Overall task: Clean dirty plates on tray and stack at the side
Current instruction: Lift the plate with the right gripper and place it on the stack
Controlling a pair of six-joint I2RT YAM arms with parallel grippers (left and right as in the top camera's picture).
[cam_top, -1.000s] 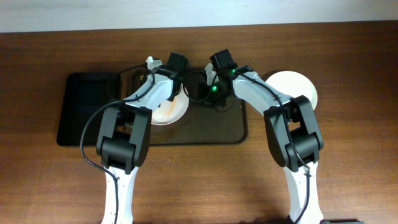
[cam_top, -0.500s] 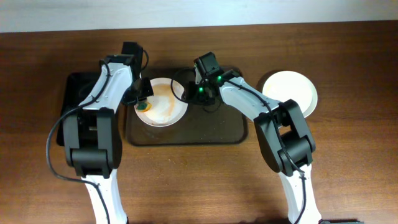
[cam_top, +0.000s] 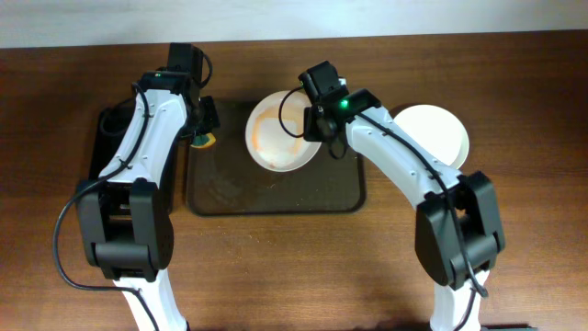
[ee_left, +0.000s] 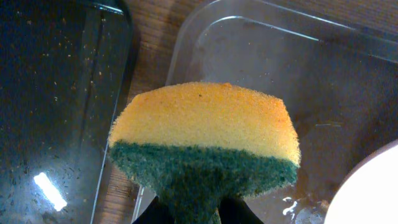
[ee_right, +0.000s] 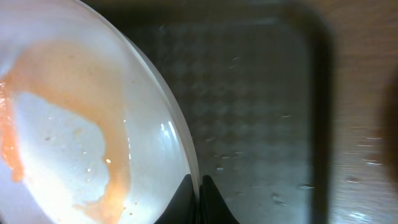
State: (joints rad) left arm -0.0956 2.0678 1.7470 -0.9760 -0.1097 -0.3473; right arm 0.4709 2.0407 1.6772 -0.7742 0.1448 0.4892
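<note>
The robot's right gripper will release the smeared white plate on top of the clean white plate (cam_top: pixel 428 141) next to the brown tray.
A white plate with orange sauce smears (cam_top: pixel 280 135) is held tilted above the back of the dark brown tray (cam_top: pixel 312 193). My right gripper (cam_top: pixel 315 126) is shut on its right rim; the rim shows pinched between the fingers in the right wrist view (ee_right: pixel 194 186), over the smeared plate (ee_right: pixel 74 124). My left gripper (cam_top: pixel 203 131) is shut on a yellow and green sponge (ee_left: pixel 205 140), at the tray's left edge (ee_left: pixel 186 50), apart from the plate. A clean white plate (cam_top: pixel 432 133) lies on the table right of the tray.
A smaller black tray (cam_top: pixel 115 165) lies left of the brown tray, also seen in the left wrist view (ee_left: pixel 56 93). Water drops mark the brown tray's floor. Wooden table surrounds both trays; a pale wall runs along the back.
My right gripper lifted the smeared plate off the tray and carried it right and back, tilting it. My left gripper with the sponge moved left, off the plate to the tray's left edge.
</note>
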